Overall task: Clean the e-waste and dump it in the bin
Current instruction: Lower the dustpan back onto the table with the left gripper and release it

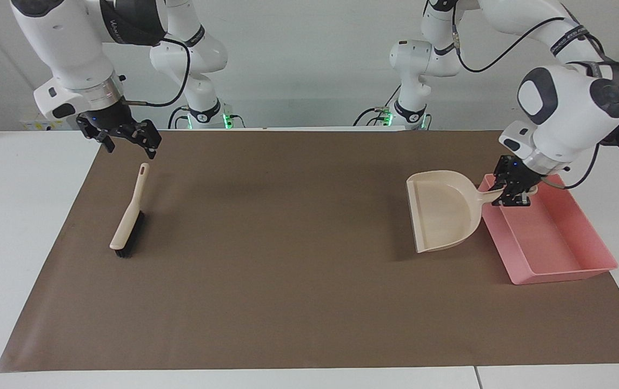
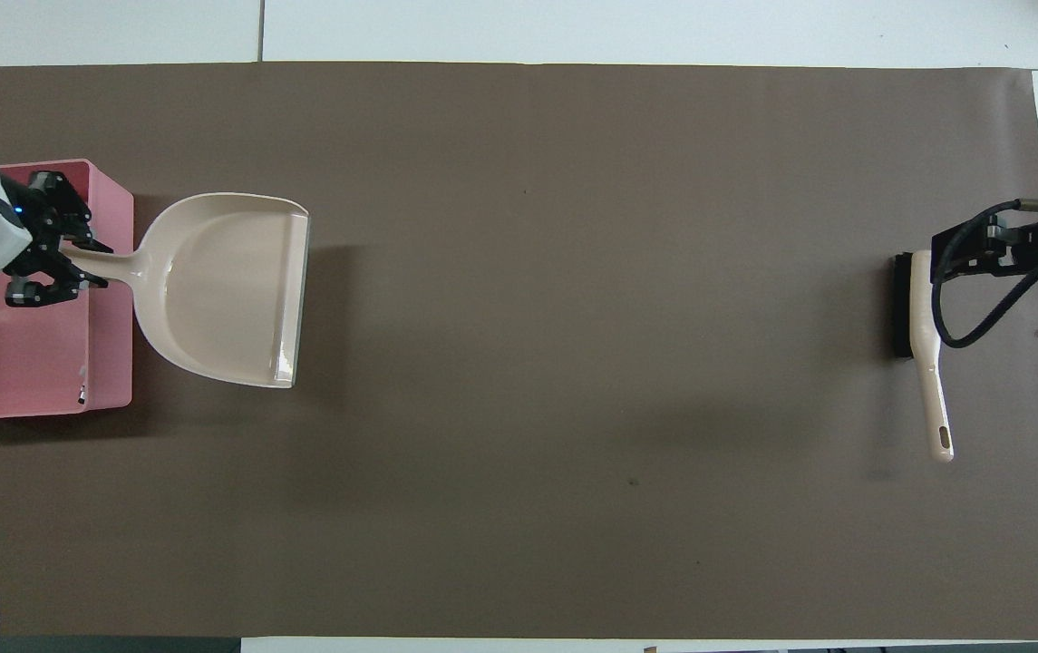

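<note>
My left gripper has the beige dustpan. It will let go of it on the brown mat (image 2: 364, 300) between the pink bin and the brush, closer to the bin.
The pink bin (image 1: 558, 254) stands at the left arm's end of the brown mat; it also shows in the overhead view (image 2: 111, 299). One small dark piece of e-waste (image 2: 81, 394) lies in the bin's corner; the white-and-green piece is out of view. My left gripper (image 1: 510, 190) is over the bin's rim, shut on the handle of the beige dustpan (image 1: 441, 210), and holds the pan level, low over the mat beside the bin. In the overhead view the left gripper (image 2: 52, 265) and dustpan (image 2: 228, 290) show the same. My right gripper (image 1: 128, 147) hangs open and empty over the brush's bristle end.
The beige black-bristled brush (image 1: 128, 221) lies on the mat at the right arm's end, handle toward the robots; it also shows in the overhead view (image 2: 922, 326), partly under the right gripper (image 2: 981, 258). The brown mat (image 1: 287, 243) covers most of the white table.
</note>
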